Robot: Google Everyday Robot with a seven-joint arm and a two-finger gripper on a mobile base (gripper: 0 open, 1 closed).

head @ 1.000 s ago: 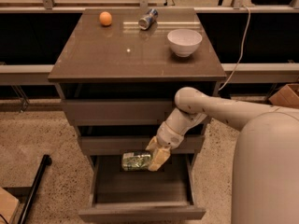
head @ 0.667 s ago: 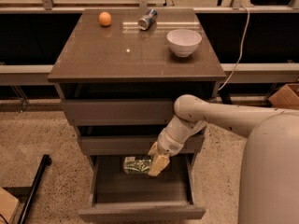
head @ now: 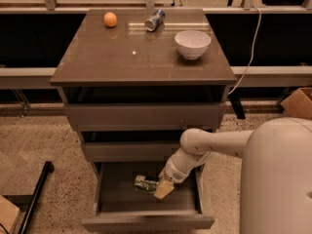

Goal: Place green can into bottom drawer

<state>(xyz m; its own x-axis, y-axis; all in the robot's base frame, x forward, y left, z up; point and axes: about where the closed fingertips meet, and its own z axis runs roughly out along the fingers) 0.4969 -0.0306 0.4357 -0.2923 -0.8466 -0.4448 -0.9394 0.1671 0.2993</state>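
Observation:
I need to set the green can down on the dark inside of the bottom drawer (head: 150, 191), near its middle, and let go of it there with my gripper.
The bottom drawer (head: 146, 222) is pulled open below two shut grey-brown drawers, showing its dark inside. The green can (head: 144, 183) lies on its side, low inside the drawer near the middle. My gripper (head: 157, 187) reaches down into the drawer from the right, and its fingers are closed around the can's right end. Whether the can touches the drawer floor cannot be told. My white arm comes in from the lower right.
On the cabinet top (head: 117, 57) stand a white bowl (head: 192, 43), an orange ball (head: 110, 19) and a silver-blue can (head: 154, 20) lying on its side. A black pole (head: 34, 199) lies on the floor at left. A cardboard box (head: 298, 104) stands at right.
My gripper has moved down with the green can, from the level of the drawer's top edge to deeper inside the bottom drawer.

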